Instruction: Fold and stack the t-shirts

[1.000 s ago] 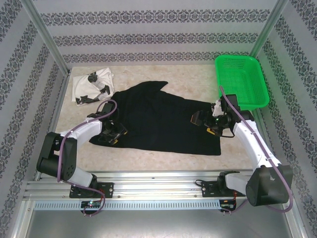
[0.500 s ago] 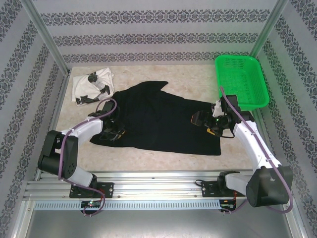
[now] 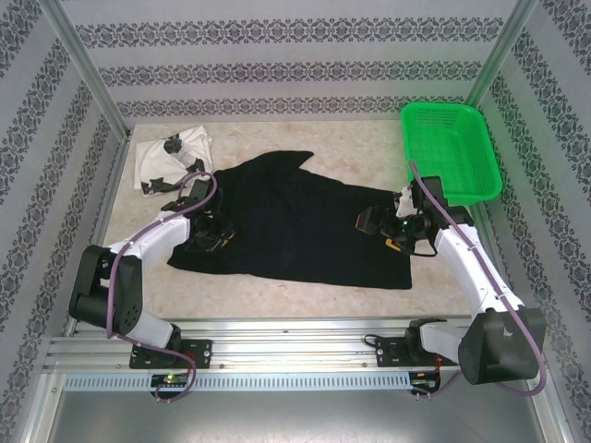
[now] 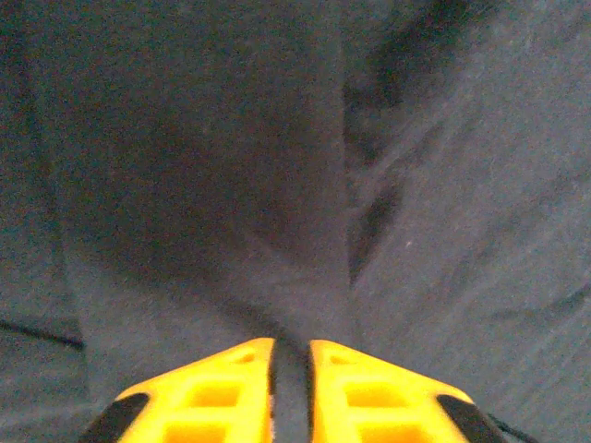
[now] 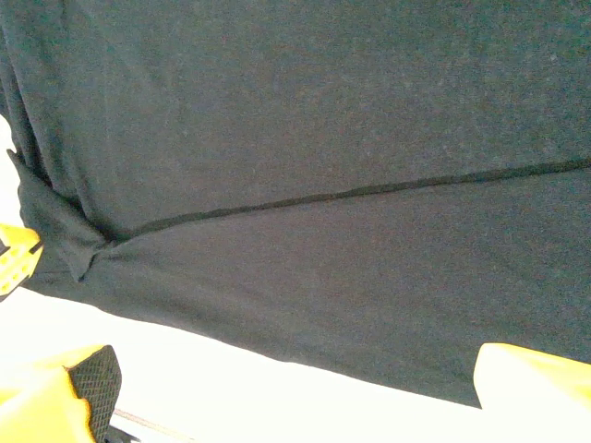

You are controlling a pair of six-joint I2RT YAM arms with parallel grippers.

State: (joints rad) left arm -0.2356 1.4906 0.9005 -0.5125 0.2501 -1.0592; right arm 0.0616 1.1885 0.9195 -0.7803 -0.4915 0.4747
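The folded flap of the black t-shirt has its corner beside my left gripper's fingers, so I will open, pinch the flap's loose corner [image 4: 90,395] and draw it outward and to the right.
The black t-shirt [image 3: 305,231] lies spread over the middle of the table, wrinkled at its left side. My left gripper [image 3: 214,240] rests on that left part, and its yellow fingers [image 4: 231,388] are slightly apart, with no cloth [image 4: 292,388] gripped between them. Over the shirt's right edge my right gripper [image 3: 374,221] stands open, its fingers [image 5: 531,374] set wide apart above the hem [image 5: 305,314] with nothing between them. The white t-shirt [image 3: 171,159] with black marks sits crumpled at the back left corner.
A green mesh basket [image 3: 439,109] stands at the back right corner, just behind my right arm. Patterned walls and metal posts close in the table on three sides. Bare tabletop [image 3: 277,291] runs along the near edge in front of the black shirt.
My left gripper has nearly closed over the black cloth and shifted a little toward the back, leaving the shirt's left edge where it was. The right arm has not moved.
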